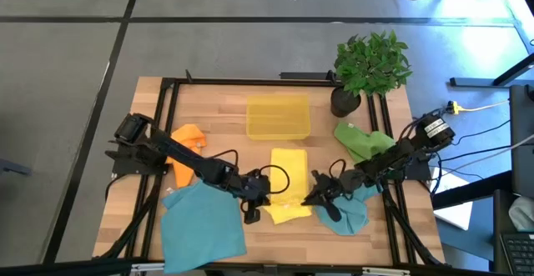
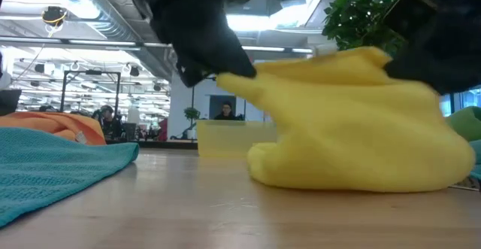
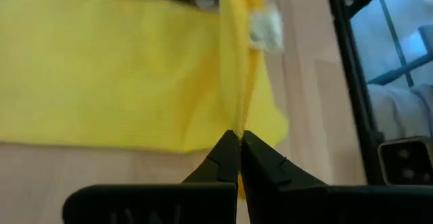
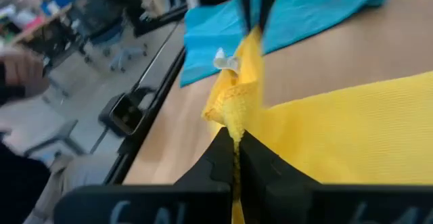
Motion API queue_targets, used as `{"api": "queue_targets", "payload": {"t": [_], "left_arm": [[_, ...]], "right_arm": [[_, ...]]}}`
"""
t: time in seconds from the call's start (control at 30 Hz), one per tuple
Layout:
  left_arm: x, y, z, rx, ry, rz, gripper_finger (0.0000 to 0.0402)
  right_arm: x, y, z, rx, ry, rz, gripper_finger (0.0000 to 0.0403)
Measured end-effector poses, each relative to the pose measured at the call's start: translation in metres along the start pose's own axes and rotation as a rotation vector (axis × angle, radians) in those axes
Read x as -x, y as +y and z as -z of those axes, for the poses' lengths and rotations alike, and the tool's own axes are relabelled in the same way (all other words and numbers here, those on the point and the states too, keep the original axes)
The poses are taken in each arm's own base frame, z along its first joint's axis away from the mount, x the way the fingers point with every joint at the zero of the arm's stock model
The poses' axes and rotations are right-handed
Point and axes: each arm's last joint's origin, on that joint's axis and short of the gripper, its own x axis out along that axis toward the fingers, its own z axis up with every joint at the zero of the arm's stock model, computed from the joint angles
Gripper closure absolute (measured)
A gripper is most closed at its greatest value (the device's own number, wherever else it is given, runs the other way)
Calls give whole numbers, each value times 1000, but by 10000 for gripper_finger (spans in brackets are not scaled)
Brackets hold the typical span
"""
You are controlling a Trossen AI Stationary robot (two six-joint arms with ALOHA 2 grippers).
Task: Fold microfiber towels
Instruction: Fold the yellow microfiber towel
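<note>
The left gripper pinches just the stretched tip of the yellow towel's near corner, so it should open wide and take the cloth deeper point(image 2: 272, 98) before it folds the towel.
The yellow towel point(image 1: 288, 180) lies in the middle of the table, its far part flat on the wood and its near edge raised. My left gripper point(image 1: 253, 205) is shut on that edge's left end, my right gripper point(image 1: 315, 198) on its right end. In the low view the cloth point(image 2: 353, 121) bulges between the two grippers, its underside on the table. A teal towel point(image 1: 200, 222) lies spread at the near left, and another teal one point(image 1: 352, 213) lies crumpled at the near right. The orange towel point(image 1: 188, 138) and the green towel point(image 1: 363, 138) lie farther back. My left gripper pinches the yellow towel's near edge at its left end point(image 3: 237, 121) between its two fingertips, slanting down from the table's left. The cloth rises from the table to the fingers and runs on as a gathered ridge point(image 3: 238, 55) toward the other gripper. My right gripper pinches the same edge at its right end point(image 4: 237, 116) between its fingertips, coming nearly level from the table's right. The bunched edge point(image 4: 249, 55) stretches from it to my left gripper, lifted off the wood; the rest of the towel lies on the table.
A translucent yellow bin point(image 1: 278, 116) stands just beyond the yellow towel. A potted plant point(image 1: 367, 63) stands at the far right corner. A black frame point(image 1: 167, 109) runs around the table. People show in the room behind the table.
</note>
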Motion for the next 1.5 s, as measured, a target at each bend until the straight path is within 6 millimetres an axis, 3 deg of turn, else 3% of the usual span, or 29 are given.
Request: {"api": "queue_targets", "payload": {"t": [0.13, 0.37, 0.57, 0.7, 0.87, 1.07, 1.27, 1.5], "left_arm": [[8, -9, -9, -6, 44, 25, 401], [26, -52, -25, -82, 90, 115, 401], [42, -81, -41, -206, 30, 148, 401], [42, -73, -45, -208, 48, 131, 401], [32, -43, -49, -160, 106, 62, 401], [22, -23, -38, -157, 134, 52, 401], [7, -26, -7, -172, 85, 121, 401], [3, -37, 8, -166, -21, 161, 392]], "right_arm": [[-15, 17, -3, 45, 67, -12, 397], [-29, 47, -12, 121, 94, -76, 397], [-32, 55, -9, 151, 102, -107, 397], [-35, 48, 6, 183, 184, -87, 397], [-38, 39, 16, 182, 189, -10, 397], [-36, 31, 16, 139, 171, 10, 397], [-35, 19, 13, 101, 135, 94, 397], [-37, 3, 3, 40, 98, 146, 397]]}}
